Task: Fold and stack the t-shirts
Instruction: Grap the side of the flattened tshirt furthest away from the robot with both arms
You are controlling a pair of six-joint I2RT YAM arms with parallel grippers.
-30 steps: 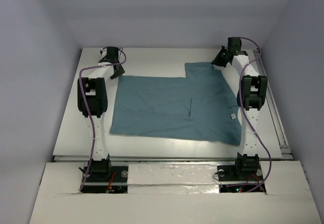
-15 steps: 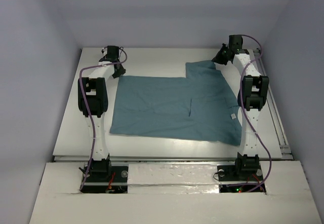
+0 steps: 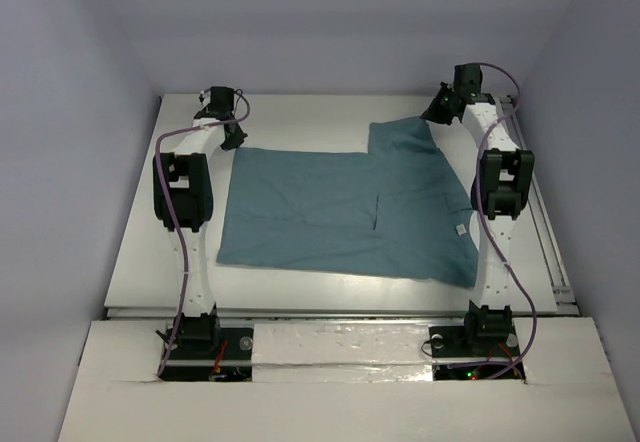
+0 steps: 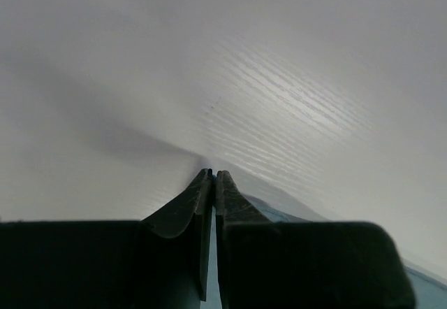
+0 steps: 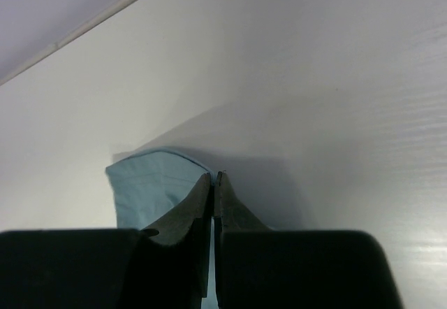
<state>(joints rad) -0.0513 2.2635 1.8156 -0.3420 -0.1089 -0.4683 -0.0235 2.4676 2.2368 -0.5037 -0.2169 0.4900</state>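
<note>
My right gripper is going to let go of the sleeve edge just inside the t-shirt's near edge (image 3: 443,269), at the end of the white label.
The teal-blue t-shirt (image 3: 340,212) lies partly folded on the white table, its near side folded over, with its small white label (image 3: 459,229) near the right edge. My left gripper (image 3: 231,142) is at the shirt's far left corner. In the left wrist view it (image 4: 211,175) is shut, with teal cloth (image 4: 279,212) showing beside and between the fingers. My right gripper (image 3: 433,118) is at the far right sleeve corner. In the right wrist view it (image 5: 215,176) is shut on the sleeve edge (image 5: 150,183), which is raised a little off the table.
The white table (image 3: 300,122) is boxed in by pale walls at the back and on both sides. A metal rail (image 3: 555,252) runs along the table's right edge. Both arm bases stand at the near edge.
My right gripper has moved slightly upward, lifting the sleeve corner with it. My left gripper has shifted a little at the far left corner.
</note>
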